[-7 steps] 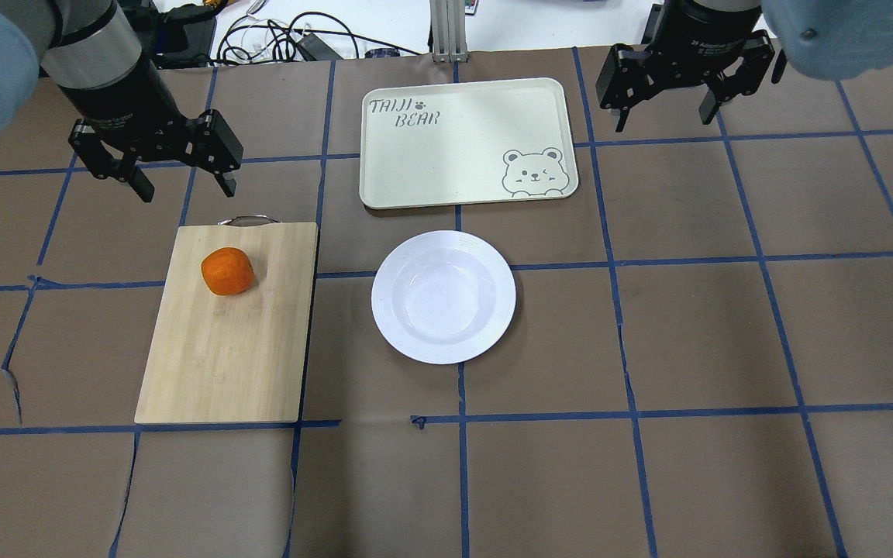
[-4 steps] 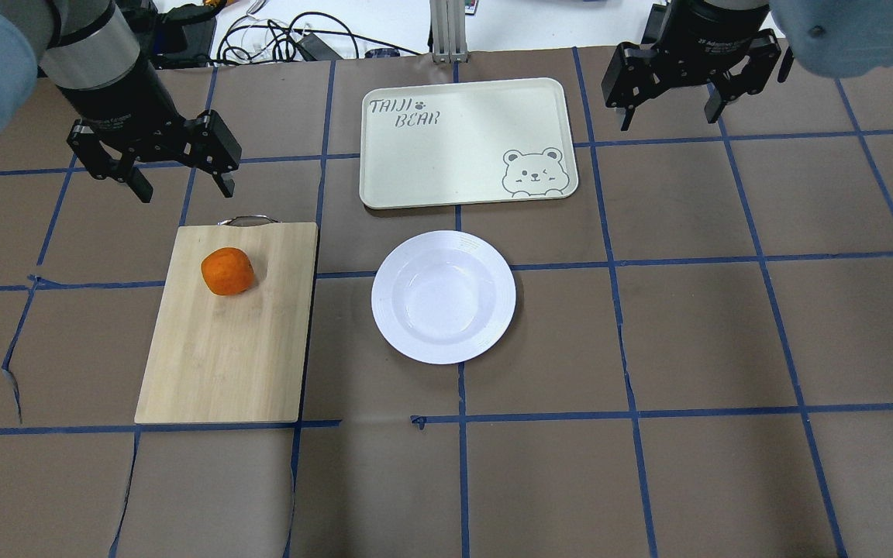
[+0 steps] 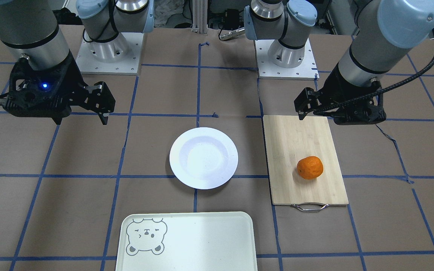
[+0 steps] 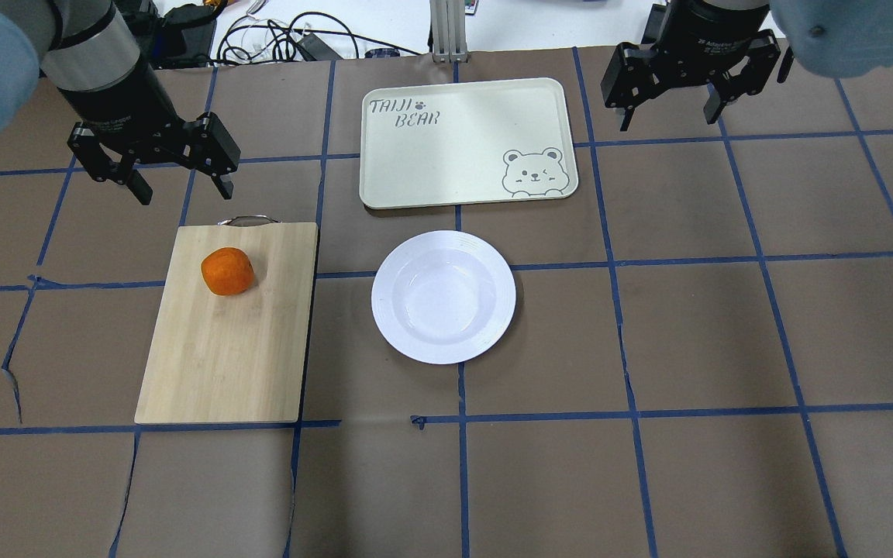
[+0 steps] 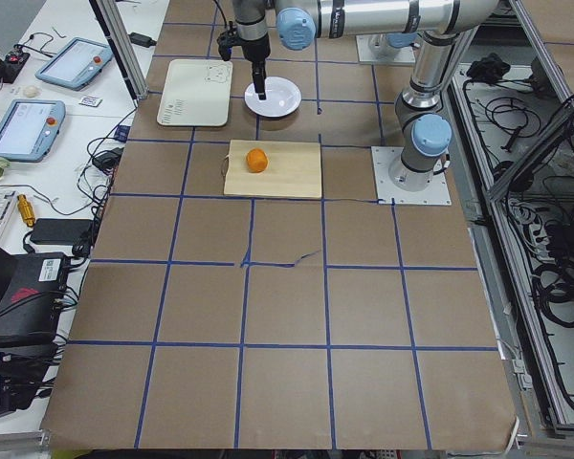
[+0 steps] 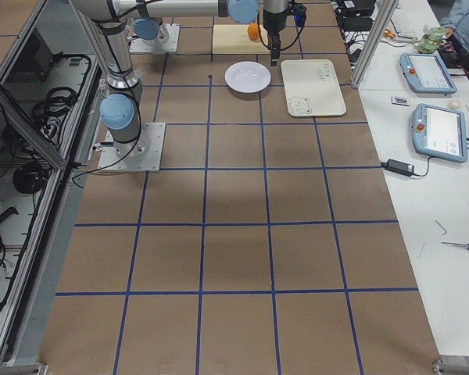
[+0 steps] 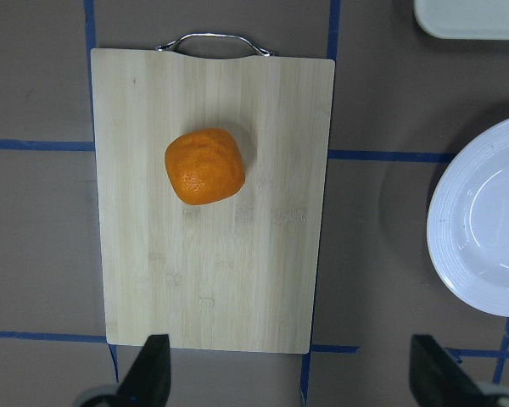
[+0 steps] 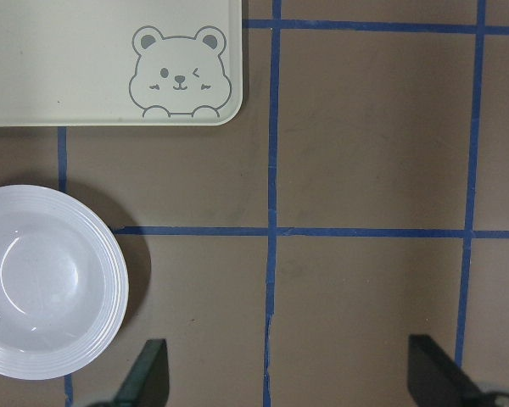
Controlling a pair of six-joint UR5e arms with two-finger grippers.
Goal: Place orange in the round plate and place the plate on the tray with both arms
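Note:
Next, I close my left gripper around the middle of the orange (image 3: 310, 167) (image 7: 205, 166), which is lying on the cutting board near the board's metal handle.
The orange (image 4: 227, 271) lies on the far half of a bamboo cutting board, and it also shows in the left wrist view as the orange (image 7: 204, 166). A bare white round plate (image 4: 386, 298) rests on the table to the board's right. Beyond the plate lies the pale tray (image 4: 462, 159) with a bear face, nothing on it. My left gripper (image 4: 183, 191) hangs open high above the cutting board. My right gripper (image 4: 669, 120) hangs open to the right of the tray. Neither gripper holds anything.
The cutting board (image 4: 222, 364) has a metal handle (image 4: 246, 220) at its far end. Cables (image 4: 284, 39) lie past the table's far edge. The two arm bases (image 3: 285, 56) stand on the robot's side of the brown, blue-taped table.
The right gripper has drifted slightly to the right. The left gripper has shifted only a little. Orange, plate and tray have not moved.

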